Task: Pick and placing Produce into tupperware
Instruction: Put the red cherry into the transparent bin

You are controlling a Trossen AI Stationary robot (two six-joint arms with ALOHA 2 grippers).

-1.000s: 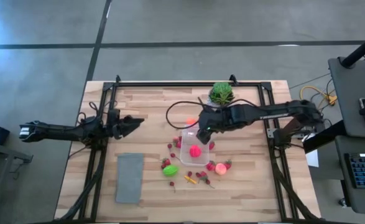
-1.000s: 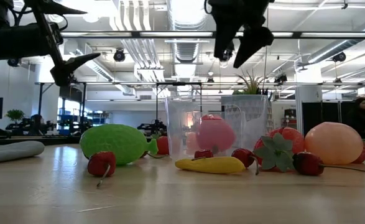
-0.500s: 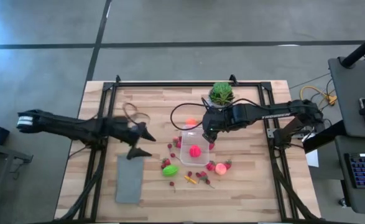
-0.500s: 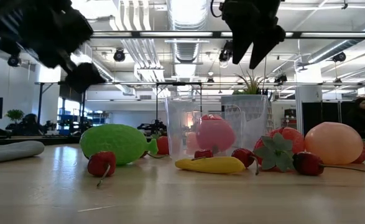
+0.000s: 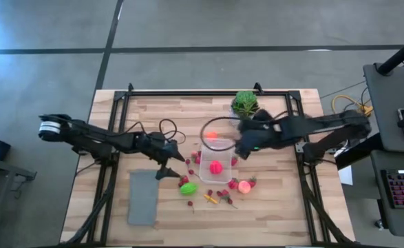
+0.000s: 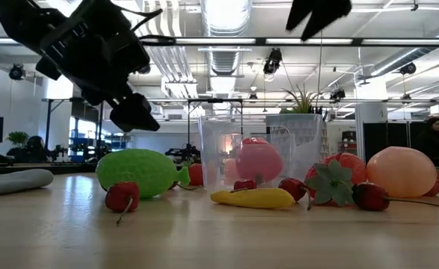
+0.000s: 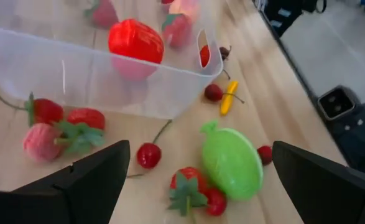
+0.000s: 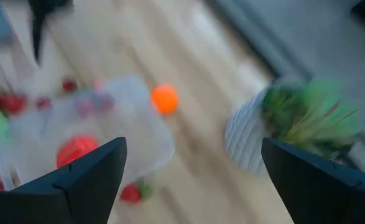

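Observation:
The robot's left gripper will close on the round body of the red cherry (image 5: 188, 161) next to the leafy strawberries and pink berry, just outside the clear tupperware.
The clear tupperware (image 5: 215, 160) stands mid-table with a pink-red fruit (image 5: 216, 166) inside it. Loose produce lies around it: an orange ball (image 5: 211, 136) on its far side, a green piece (image 5: 188, 189), strawberries (image 5: 184, 180), yellow bits (image 5: 210, 198) and a peach ball (image 5: 243, 186). My left gripper (image 5: 173, 167) is open, above the table just left of the tub. In the left wrist view, the green piece (image 7: 232, 163) and a strawberry (image 7: 188, 190) lie between its fingers and below them. My right gripper (image 5: 243, 146) is open and hovers by the tub's right side.
A green spiky plant in a white pot (image 5: 245, 103) stands behind the tub near the far edge. A flat grey rectangle (image 5: 143, 196) lies near the left arm. Black cables (image 5: 167, 127) loop over the table. Bare wood (image 5: 270, 213) stretches toward the near-right corner.
My left arm has swung from the table's left edge toward the tub and come down close to the green piece and strawberries. My right gripper has drawn back from over the tub toward the right and risen. The produce and tub have stayed put.

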